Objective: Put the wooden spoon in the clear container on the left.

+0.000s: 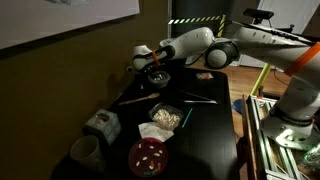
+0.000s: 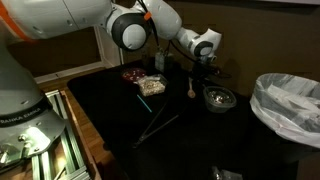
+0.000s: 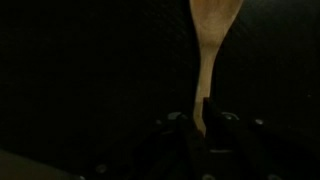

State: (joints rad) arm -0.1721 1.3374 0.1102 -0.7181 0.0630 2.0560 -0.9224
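My gripper is closing too high partway along the wooden spoon's flat-lying handle, so next I open it, go lower and grip the handle deeper (image 3: 204,88) before lifting.
The wooden spoon (image 3: 208,40) is light brown and slim. In the wrist view its handle runs from between my jaws up to its bowl at the top edge. My gripper (image 3: 203,106) is shut partway along the handle. In an exterior view the gripper (image 2: 199,67) hangs over the black table with the spoon (image 2: 192,88) beside a clear round bowl (image 2: 218,97). Elsewhere the gripper (image 1: 153,66) is at the table's far left, beside that bowl (image 1: 158,79). The clear container (image 1: 100,123), holding crinkled pale stuff, stands nearer the camera on the left, apart from the gripper.
A rectangular food tray (image 1: 165,117) and a red plate (image 1: 148,155) lie mid-table, with a mug (image 1: 85,152) at the near left. A thin blue stick utensil (image 1: 197,97) lies by the tray. A large clear bin with a white liner (image 2: 285,105) stands at the table's end.
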